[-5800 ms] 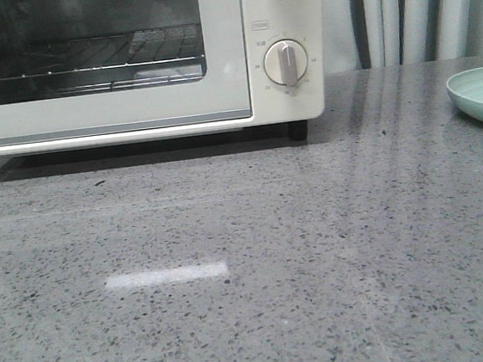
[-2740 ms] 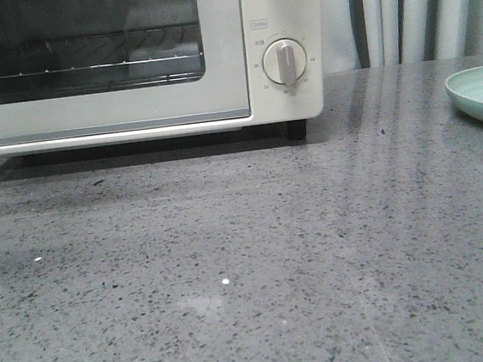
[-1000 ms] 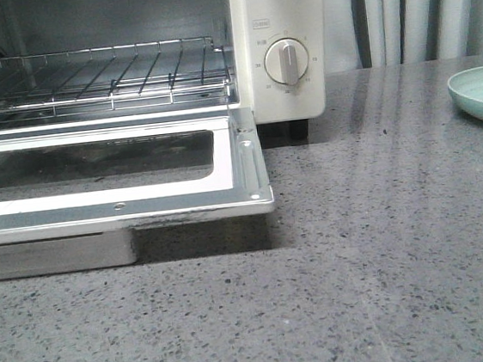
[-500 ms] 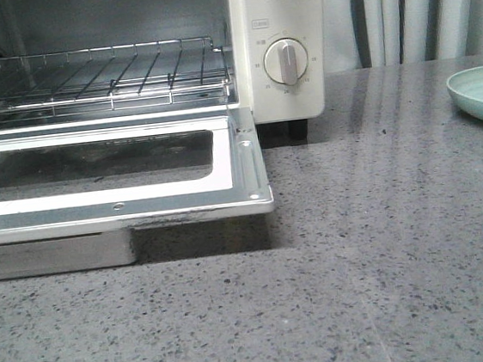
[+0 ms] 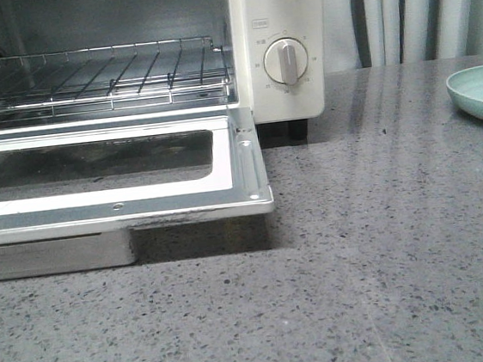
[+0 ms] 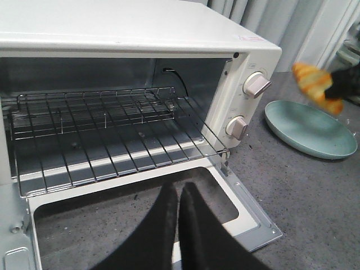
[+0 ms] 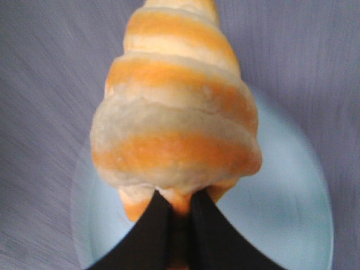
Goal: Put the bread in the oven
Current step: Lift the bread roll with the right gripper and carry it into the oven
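The bread will go inside the oven, where I need to let go of it with my right gripper on the middle of the bare wire rack (image 5: 105,55).
The cream-white oven (image 5: 281,21) stands at the back left, its door (image 5: 244,168) folded down flat and the wire rack (image 5: 109,74) bare. In the left wrist view the oven (image 6: 140,34) is open, and my left gripper (image 6: 178,191) is shut and empty above the lowered door (image 6: 247,214). My right gripper (image 7: 179,201) is shut on the bread (image 7: 177,112), a golden striped croissant, and holds it above the pale green plate (image 7: 281,214). The left wrist view shows the bread (image 6: 316,87) in the air over the plate (image 6: 309,129).
The pale green plate (image 5: 480,95) sits at the right edge of the grey speckled counter (image 5: 388,261). Two round dials (image 5: 285,62) are on the oven's right panel. Grey curtains (image 5: 413,7) hang behind.
The oven door went from closed to folded down flat. In the last second the orange bread vanished from the plate's edge in the front view.
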Controlling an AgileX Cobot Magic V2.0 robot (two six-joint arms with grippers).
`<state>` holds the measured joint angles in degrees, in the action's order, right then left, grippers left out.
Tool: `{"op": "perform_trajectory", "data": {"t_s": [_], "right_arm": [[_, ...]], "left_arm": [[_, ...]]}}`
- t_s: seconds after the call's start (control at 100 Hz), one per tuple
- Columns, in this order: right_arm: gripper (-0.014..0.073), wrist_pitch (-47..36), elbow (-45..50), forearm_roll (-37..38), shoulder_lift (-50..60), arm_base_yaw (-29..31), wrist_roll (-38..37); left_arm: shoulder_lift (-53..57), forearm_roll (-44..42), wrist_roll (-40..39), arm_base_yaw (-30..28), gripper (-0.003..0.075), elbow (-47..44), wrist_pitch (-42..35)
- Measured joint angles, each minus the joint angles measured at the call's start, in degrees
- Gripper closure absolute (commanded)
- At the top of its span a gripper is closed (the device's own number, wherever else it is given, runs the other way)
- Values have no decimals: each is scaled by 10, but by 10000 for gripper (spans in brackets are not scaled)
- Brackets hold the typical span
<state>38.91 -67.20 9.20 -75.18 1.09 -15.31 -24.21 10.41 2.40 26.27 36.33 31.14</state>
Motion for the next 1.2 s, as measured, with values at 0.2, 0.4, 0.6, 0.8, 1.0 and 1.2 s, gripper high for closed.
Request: {"op": "perform_trajectory", "data": {"t_s": [0.2,0.4,0.6,0.8,1.0,1.2], "right_arm": [[665,-98,-115,1,95,-147,33],[665,-110,-189,1,46,-366,80],[665,-84,-195,17,-71,-511,125],[665,-64,-195,26,-155,-529,130],[665,-63,-195,37,-195,-529,131],[665,-63,-195,85,-242,-529,131]], "left_arm": [[0,0,10,0,741,0,-18],[0,0,14,0,741,0,-31],[0,0,15,0,741,0,-32],[0,1,15,0,741,0,-22],[0,1,15,0,741,0,-11],[0,1,15,0,741,0,-10]]}}
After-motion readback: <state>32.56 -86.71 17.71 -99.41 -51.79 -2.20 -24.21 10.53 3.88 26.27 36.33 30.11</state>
